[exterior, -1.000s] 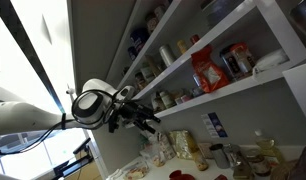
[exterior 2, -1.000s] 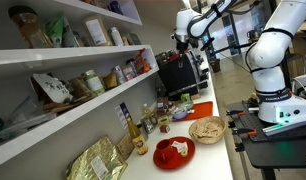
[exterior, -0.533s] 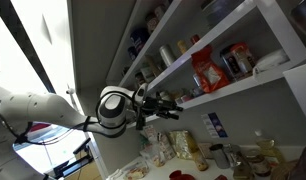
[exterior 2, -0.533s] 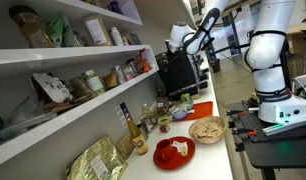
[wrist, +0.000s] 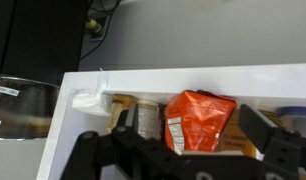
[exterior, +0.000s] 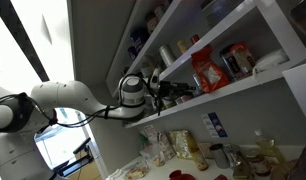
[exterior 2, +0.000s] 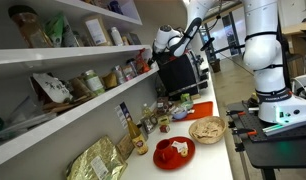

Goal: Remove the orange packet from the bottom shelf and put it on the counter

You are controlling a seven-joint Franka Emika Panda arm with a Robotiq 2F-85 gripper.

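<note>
My gripper will close next on the upper part of the orange packet [exterior: 201, 58] [wrist: 189, 138], next to the jars on the bottom shelf.
The orange packet [exterior: 206, 70] stands upright on the bottom shelf [exterior: 245, 94] among jars. It also shows in the other exterior view [exterior 2: 145, 62], at the far end of the shelf [exterior 2: 83, 108]. My gripper [exterior: 179, 91] [exterior 2: 159, 48] is open and level with the shelf, just in front of the packet. In the wrist view the packet [wrist: 199, 108] lies between the open fingers [wrist: 193, 130], under the white shelf edge [wrist: 193, 78]. I cannot tell if the fingers touch it. The counter [exterior 2: 215, 152] [exterior: 163, 168] lies below.
Jars [wrist: 145, 118] stand beside the packet, one with a red label [exterior: 237, 60]. More white shelves with jars hang above [exterior: 168, 25]. On the counter are a red plate [exterior 2: 173, 151], a bowl [exterior 2: 206, 129], bottles [exterior 2: 147, 112] and a gold packet [exterior 2: 97, 160]. A coffee machine [exterior 2: 178, 73] stands near the arm.
The arm has swung in toward the shelves. The gripper moved from open space to just in front of the orange packet on the bottom shelf.
</note>
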